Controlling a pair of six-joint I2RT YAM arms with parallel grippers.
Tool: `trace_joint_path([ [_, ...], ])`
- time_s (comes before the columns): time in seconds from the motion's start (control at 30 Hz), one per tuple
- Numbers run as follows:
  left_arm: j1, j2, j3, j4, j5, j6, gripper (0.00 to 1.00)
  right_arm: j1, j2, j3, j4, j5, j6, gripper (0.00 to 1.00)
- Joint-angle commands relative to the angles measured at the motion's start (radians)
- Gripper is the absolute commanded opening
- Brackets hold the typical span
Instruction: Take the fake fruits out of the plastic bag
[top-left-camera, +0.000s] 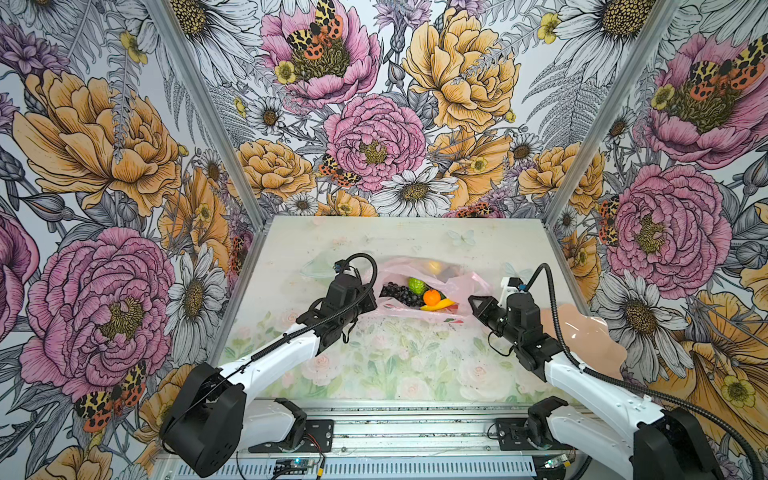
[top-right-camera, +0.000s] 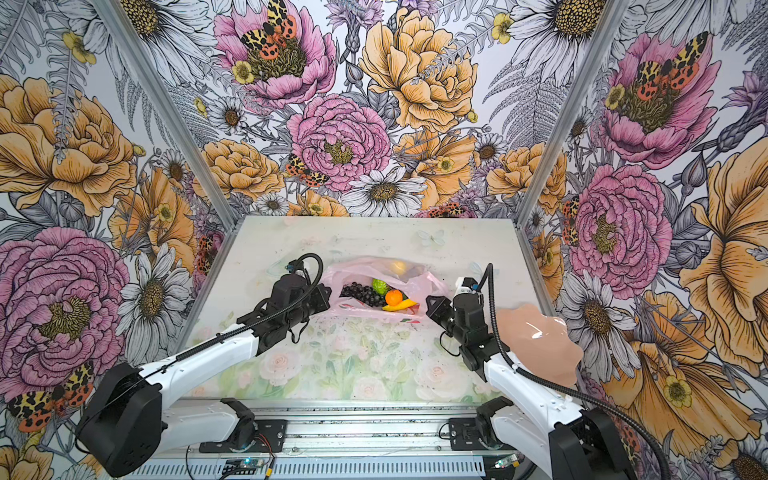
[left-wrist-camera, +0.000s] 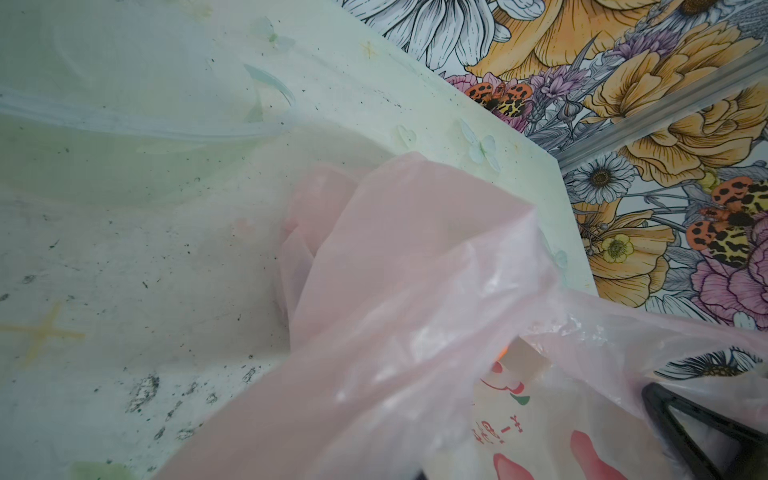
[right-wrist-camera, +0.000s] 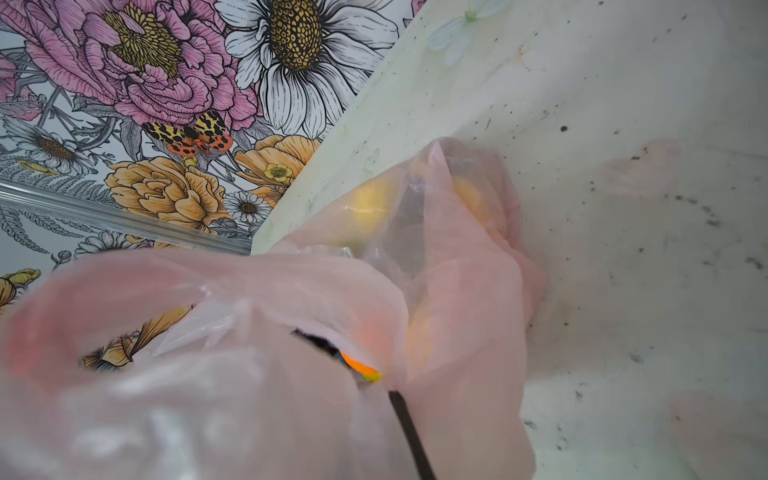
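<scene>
The front edge of the bag droops low next to the orange and banana, so next my right gripper moves in, pinches the film (top-left-camera: 462, 307) next to the banana and lifts it.
The pink plastic bag (top-left-camera: 467, 284) (top-right-camera: 422, 282) lies open mid-table. Inside show a dark grape bunch (top-left-camera: 399, 293), a green lime (top-left-camera: 417, 286), an orange (top-left-camera: 432, 297) and a banana (top-left-camera: 438, 306). A lemon (top-left-camera: 434, 266) shows through the plastic at the back. My left gripper (top-left-camera: 372, 301) is shut on the bag's left edge, and pink film (left-wrist-camera: 415, 257) runs into its jaws. My right gripper (top-left-camera: 473, 300) is at the bag's right edge. Plastic (right-wrist-camera: 249, 395) drapes over it, and only one black finger (right-wrist-camera: 411, 436) shows.
A peach scalloped dish (top-left-camera: 590, 336) sits at the table's right edge beside my right arm. A clear plastic pouch (top-left-camera: 320, 266) lies flat behind my left gripper. Floral walls close in the back and both sides.
</scene>
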Motion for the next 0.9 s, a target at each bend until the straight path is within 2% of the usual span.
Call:
trace_joint_path([
  [0.0, -0.052, 0.033, 0.042, 0.007, -0.046, 0.064, 0.0, 0.001, -0.1, 0.069, -0.198, 0.083, -0.083, 0.39],
  [0.1, -0.102, 0.071, 0.086, -0.022, -0.098, 0.097, 0.0, 0.003, -0.183, 0.115, -0.355, 0.128, -0.135, 0.63],
  [0.17, -0.127, 0.092, 0.106, -0.038, -0.119, 0.113, 0.0, 0.005, -0.213, 0.159, -0.454, 0.152, -0.169, 0.76],
  [0.23, -0.143, 0.108, 0.117, -0.037, -0.159, 0.118, 0.0, 0.016, -0.227, 0.214, -0.559, 0.174, -0.206, 0.86],
  [0.3, -0.151, 0.121, 0.124, -0.038, -0.165, 0.124, 0.0, 0.034, -0.232, 0.273, -0.658, 0.21, -0.236, 0.9],
  [0.37, -0.156, 0.129, 0.129, -0.04, -0.167, 0.126, 0.0, 0.073, -0.232, 0.346, -0.757, 0.265, -0.266, 0.9],
  [0.5, -0.161, 0.133, 0.128, -0.043, -0.179, 0.125, 0.0, 0.214, -0.216, 0.524, -0.949, 0.414, -0.324, 0.9],
  [0.6, -0.161, 0.133, 0.126, -0.04, -0.181, 0.123, 0.0, 0.308, -0.177, 0.651, -1.058, 0.45, -0.335, 0.85],
  [0.67, -0.161, 0.131, 0.126, -0.04, -0.181, 0.121, 0.0, 0.405, -0.135, 0.702, -1.1, 0.492, -0.318, 0.84],
  [0.8, -0.161, 0.128, 0.127, -0.043, -0.184, 0.116, 0.0, 0.68, -0.017, 0.786, -1.108, 0.617, -0.295, 0.83],
  [0.87, -0.162, 0.124, 0.123, -0.042, -0.186, 0.117, 0.0, 0.734, 0.062, 0.816, -1.107, 0.628, -0.295, 0.83],
])
